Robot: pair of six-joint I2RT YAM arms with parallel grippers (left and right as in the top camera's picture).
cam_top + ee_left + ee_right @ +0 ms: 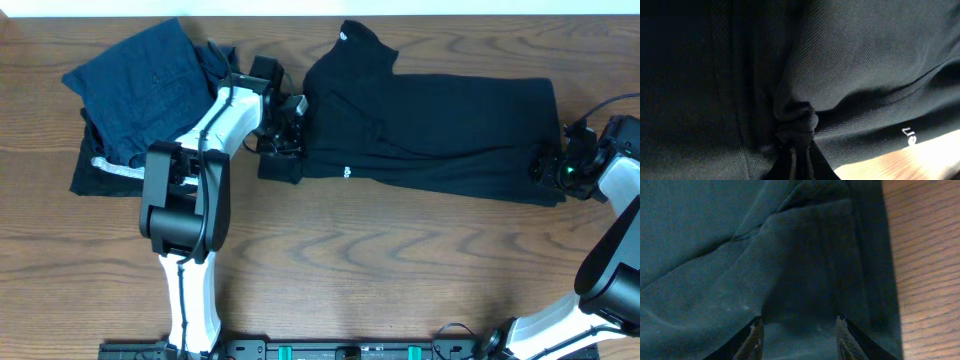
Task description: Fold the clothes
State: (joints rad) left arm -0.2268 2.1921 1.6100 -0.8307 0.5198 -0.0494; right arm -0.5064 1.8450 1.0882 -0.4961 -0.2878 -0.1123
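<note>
I can see my left gripper pinching a bunched fold of fabric beside the top's seam, so I will open it, move over and take the top at the seam line (736,112) before folding.
The clothes (430,130), one plain black top, lie spread across the wooden table with the collar at the upper left and a small white logo near the front edge. My left gripper (285,140) is at the top's left edge, shut on a bunched pinch of the fabric (799,125); its jaws (799,162) are pressed together around it. At the right edge of the top, my right gripper (548,165) stands part open, its two fingertips (756,339) apart with flat fabric (800,280) lying between and below them.
A pile of navy blue folded garments (140,90) sits at the far left on a black folded piece with a pale stripe (100,172). Bare wood (400,270) lies in front of the top, and bare table (925,270) shows just right of the hem.
</note>
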